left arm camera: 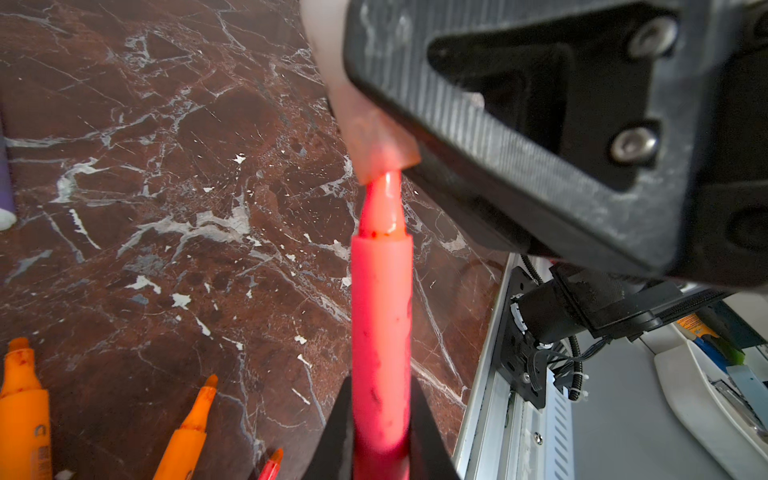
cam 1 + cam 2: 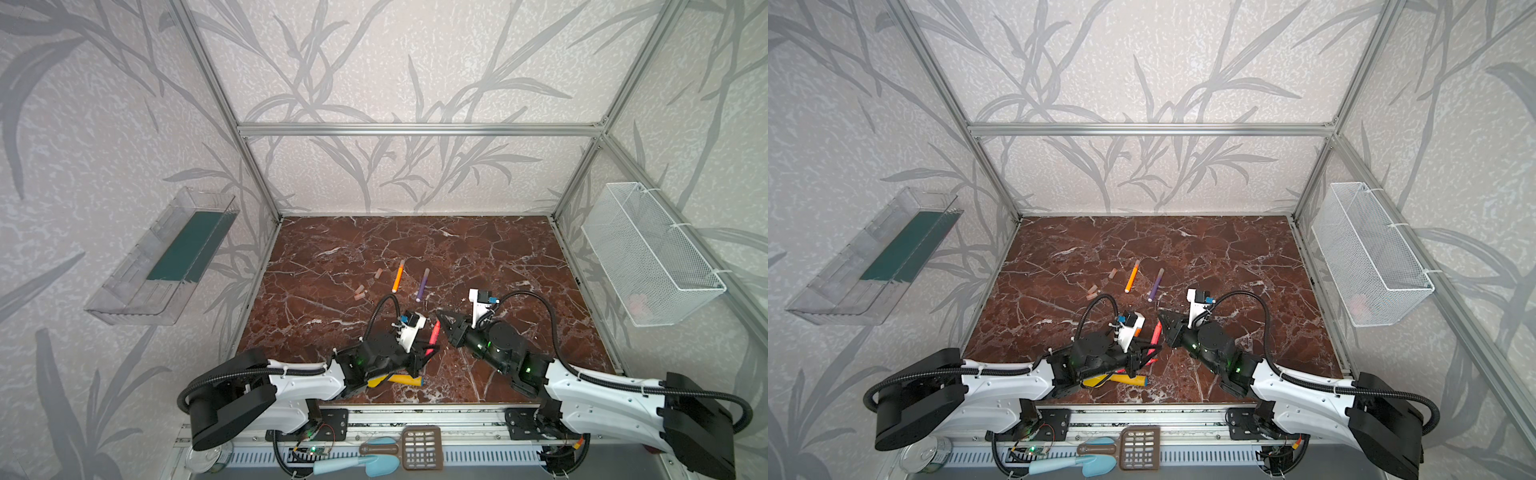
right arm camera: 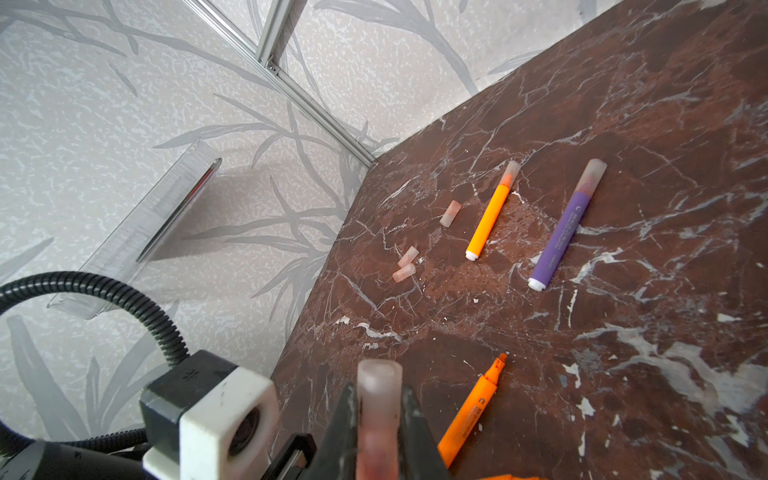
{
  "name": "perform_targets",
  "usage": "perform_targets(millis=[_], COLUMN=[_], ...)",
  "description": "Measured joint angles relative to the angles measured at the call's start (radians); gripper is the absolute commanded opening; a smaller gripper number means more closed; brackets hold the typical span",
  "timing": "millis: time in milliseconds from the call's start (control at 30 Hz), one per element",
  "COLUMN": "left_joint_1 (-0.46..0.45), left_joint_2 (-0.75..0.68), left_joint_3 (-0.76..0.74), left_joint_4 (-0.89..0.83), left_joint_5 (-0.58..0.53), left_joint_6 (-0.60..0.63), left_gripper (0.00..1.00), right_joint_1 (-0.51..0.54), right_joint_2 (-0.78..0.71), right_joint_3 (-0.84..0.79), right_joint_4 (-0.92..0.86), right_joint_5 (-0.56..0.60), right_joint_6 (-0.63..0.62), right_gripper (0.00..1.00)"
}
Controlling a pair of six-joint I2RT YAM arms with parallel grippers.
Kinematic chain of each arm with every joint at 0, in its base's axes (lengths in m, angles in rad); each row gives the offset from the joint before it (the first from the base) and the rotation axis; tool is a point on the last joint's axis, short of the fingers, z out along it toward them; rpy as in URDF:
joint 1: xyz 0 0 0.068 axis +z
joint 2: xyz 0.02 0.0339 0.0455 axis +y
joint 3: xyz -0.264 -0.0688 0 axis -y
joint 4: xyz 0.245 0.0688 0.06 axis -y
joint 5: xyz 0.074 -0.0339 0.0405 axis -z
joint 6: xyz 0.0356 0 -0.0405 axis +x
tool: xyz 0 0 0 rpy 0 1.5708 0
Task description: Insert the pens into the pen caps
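The pink-red pen's neck shows outside the cap, so the robot's right gripper will open, back away and grip the cap's closed end [image 3: 379,371] to push it on deeper.
My left gripper [image 1: 380,388] is shut on a pink-red pen [image 1: 381,316], which points up and away in both top views [image 2: 433,332] [image 2: 1156,331]. My right gripper [image 3: 379,390] is shut on a pale pen cap [image 3: 379,374]. The pen's tip sits in the mouth of that cap [image 1: 376,145], and its neck shows outside. An orange pen [image 2: 398,276] and a purple pen [image 2: 422,284] lie capped mid-table. Three loose caps [image 3: 450,213] [image 3: 408,256] [image 3: 404,273] lie to their left. Uncapped orange pens [image 1: 187,432] [image 1: 23,415] and a red one [image 1: 272,463] lie under my left arm.
A yellow toy shovel [image 2: 399,379] lies under the left arm near the front edge. A clear tray [image 2: 166,257] hangs on the left wall and a wire basket [image 2: 652,253] on the right. Blue and brown scoops [image 2: 353,463] rest on the front rail.
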Motion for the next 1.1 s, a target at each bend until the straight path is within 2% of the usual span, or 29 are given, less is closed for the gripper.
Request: perform_targets(millis=[100, 333, 600, 700, 800, 900, 1000, 1100], left_joint_1=[0.014, 0.099, 0.125, 0.13, 0.13, 0.13, 0.13, 0.131], left_joint_2=[-0.021, -0.091, -0.098, -0.101, -0.109, -0.114, -0.12, -0.135], left_joint_3=[0.0, -0.001, 0.01, 0.01, 0.01, 0.016, 0.039, 0.054], left_joint_4=[-0.017, -0.02, -0.038, -0.05, -0.065, -0.09, -0.094, -0.1], left_joint_5=[0.021, 0.146, 0.184, 0.185, 0.182, 0.172, 0.163, 0.145], left_joint_6=[-0.024, -0.095, -0.104, -0.1, -0.086, -0.065, -0.038, -0.013], left_gripper=[0.0, 0.0, 0.0, 0.0, 0.0, 0.0, 0.0, 0.0], right_joint_1=[0.002, 0.009, 0.007, 0.006, 0.006, 0.007, 0.013, 0.018], right_joint_2=[0.013, 0.037, 0.091, 0.103, 0.105, 0.105, 0.099, 0.064], right_joint_3=[-0.001, -0.003, 0.016, 0.02, 0.02, 0.026, 0.03, 0.035], right_joint_4=[0.024, 0.122, 0.169, 0.171, 0.169, 0.153, 0.11, 0.046], right_joint_5=[0.002, -0.005, -0.011, -0.01, -0.01, -0.012, -0.024, -0.013], right_joint_6=[-0.013, -0.031, -0.034, -0.037, -0.037, -0.04, -0.043, -0.051], right_gripper=[0.0, 0.0, 0.0, 0.04, 0.13, 0.27, 0.46, 0.68])
